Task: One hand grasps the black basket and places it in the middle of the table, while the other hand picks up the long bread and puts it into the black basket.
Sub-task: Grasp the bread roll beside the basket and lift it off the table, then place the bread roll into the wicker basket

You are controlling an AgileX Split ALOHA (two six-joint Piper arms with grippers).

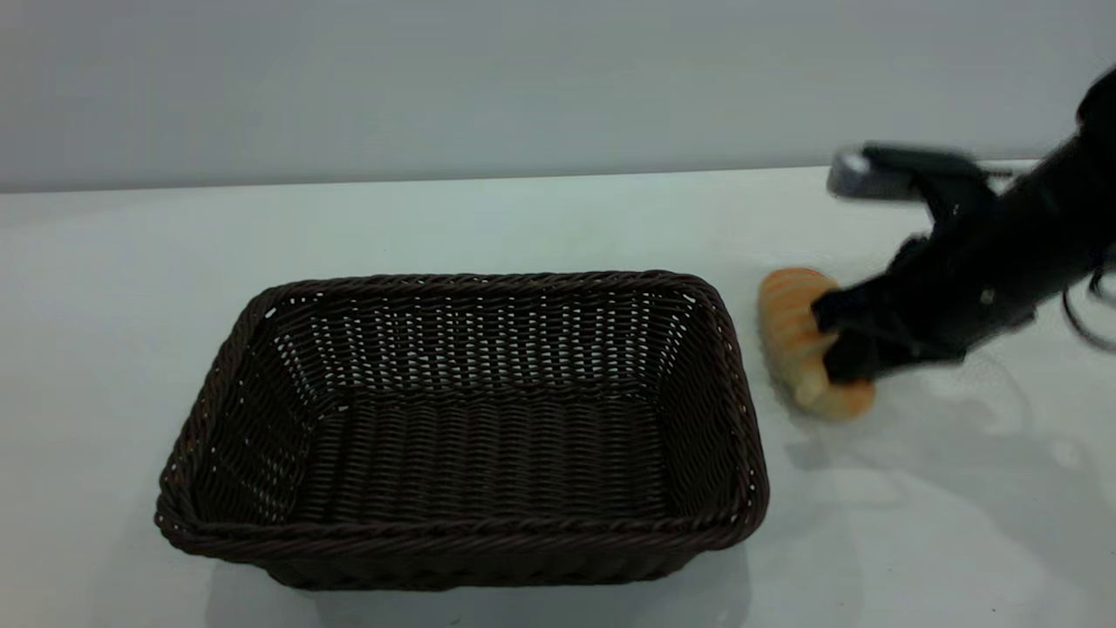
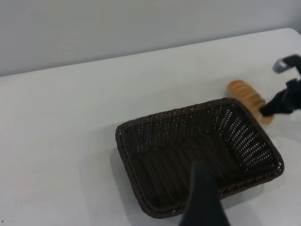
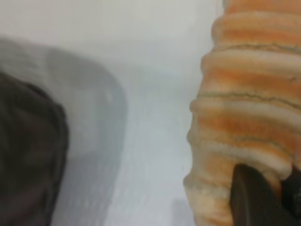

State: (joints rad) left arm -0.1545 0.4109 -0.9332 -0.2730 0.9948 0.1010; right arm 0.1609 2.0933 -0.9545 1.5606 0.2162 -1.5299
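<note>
My right gripper has the long bread. Next, I will let go of it a little above the middle of the black basket's woven bottom (image 1: 528, 450).
The black basket (image 1: 471, 279) stands empty in the middle of the white table (image 1: 131, 288). The long bread (image 1: 789, 331), striped orange and cream, lies just right of the basket's right end. My right gripper (image 1: 837, 340) is shut on the bread's right side, low at the table. In the right wrist view the bread (image 3: 244, 108) fills the right part of the frame with one dark finger (image 3: 249, 197) pressed on it. The left wrist view shows the basket (image 2: 178, 112), the bread (image 2: 244, 92) and the right gripper (image 2: 277, 106) from high up. Only part of my left gripper (image 2: 203, 197) shows, clear of the basket.
A plain grey wall runs behind the table's far edge. White table surface lies to the left of the basket and in front of the bread. The left arm is out of the exterior view.
</note>
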